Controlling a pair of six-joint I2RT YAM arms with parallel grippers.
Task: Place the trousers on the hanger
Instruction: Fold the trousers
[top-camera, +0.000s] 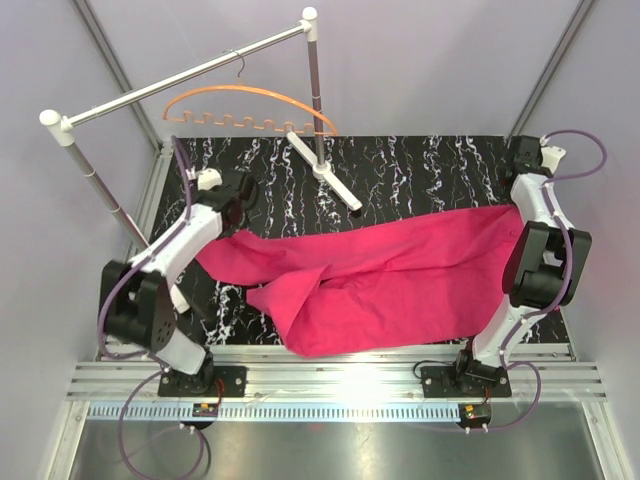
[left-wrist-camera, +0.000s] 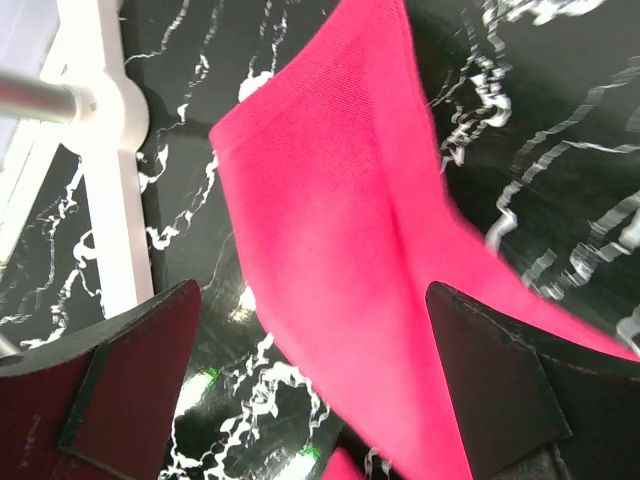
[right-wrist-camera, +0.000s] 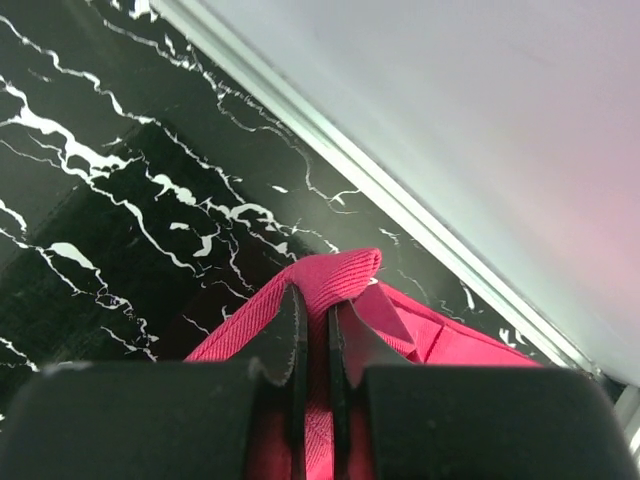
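Observation:
Next, I close my left gripper on the pointed fold (top-camera: 318, 271) on the magenta trousers' near leg, beside the far leg.
The magenta trousers (top-camera: 380, 275) lie spread across the black marbled table from left to right, rumpled in the middle. My right gripper (top-camera: 518, 205) is shut on a fold of their right end and holds it just above the table; the wrist view shows the cloth (right-wrist-camera: 335, 275) pinched between the fingers (right-wrist-camera: 288, 335). My left gripper (top-camera: 240, 205) is wide open over the left end, and a strip of cloth (left-wrist-camera: 330, 230) runs under its spread fingers (left-wrist-camera: 120, 390) without being gripped. The orange hanger (top-camera: 250, 105) hangs by its dark hook from the rail at the back, apart from both grippers.
The silver rail (top-camera: 190, 75) with white end caps spans the back left. Its upright pole and white foot (top-camera: 325, 170) stand on the table (top-camera: 420, 165) behind the trousers. A white rack foot (left-wrist-camera: 105, 150) lies left of my left gripper. Aluminium frame rails edge the table.

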